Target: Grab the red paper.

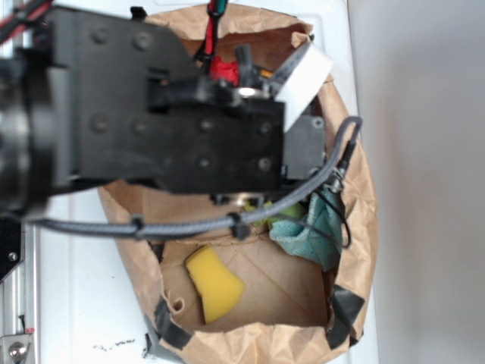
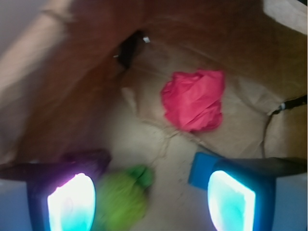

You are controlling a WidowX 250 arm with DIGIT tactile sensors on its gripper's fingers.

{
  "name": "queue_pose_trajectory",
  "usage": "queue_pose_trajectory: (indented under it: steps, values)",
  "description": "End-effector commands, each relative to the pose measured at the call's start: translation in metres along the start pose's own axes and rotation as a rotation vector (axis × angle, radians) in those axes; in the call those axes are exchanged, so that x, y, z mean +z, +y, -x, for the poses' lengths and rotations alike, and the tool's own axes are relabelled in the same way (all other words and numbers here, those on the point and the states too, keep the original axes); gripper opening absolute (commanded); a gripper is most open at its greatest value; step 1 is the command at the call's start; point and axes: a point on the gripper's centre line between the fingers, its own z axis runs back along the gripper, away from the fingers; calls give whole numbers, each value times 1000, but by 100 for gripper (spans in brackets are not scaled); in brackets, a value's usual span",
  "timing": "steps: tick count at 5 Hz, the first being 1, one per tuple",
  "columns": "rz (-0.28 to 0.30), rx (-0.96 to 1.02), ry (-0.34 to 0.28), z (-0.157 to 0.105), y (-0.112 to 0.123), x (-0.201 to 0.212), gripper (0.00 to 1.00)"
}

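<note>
I need to next move my gripper to the middle of the crumpled red paper (image 2: 194,102) and close it there, with its fingers on opposite sides of the ball.
The red paper (image 2: 193,100), a bright crumpled ball, lies on the floor of the brown paper bag (image 2: 240,130) in the wrist view. It sits ahead of my gripper (image 2: 151,202) and slightly right of centre. The gripper is open, its two glowing fingertips (image 2: 71,202) wide apart and well short of the paper. A blurred green object (image 2: 122,197) lies low between them, near the left finger, and a blue block near the right. In the exterior view the black arm (image 1: 174,129) hangs over the bag and hides the gripper; a small red patch (image 1: 223,70) shows past it.
Inside the bag (image 1: 356,220) lie a yellow sponge wedge (image 1: 214,283) near the front and a teal cloth (image 1: 314,227) at the right wall. A grey cable (image 1: 189,226) crosses over the opening. The bag walls rise close on all sides.
</note>
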Motion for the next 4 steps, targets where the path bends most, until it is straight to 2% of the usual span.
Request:
queue_pose_trajectory:
  steps: [1, 3, 4]
  values:
    - [-11, -67, -25, -27, 9, 10, 100]
    - [-11, -67, -25, -27, 9, 10, 100]
    - [46, -75, 67, -12, 32, 24, 100]
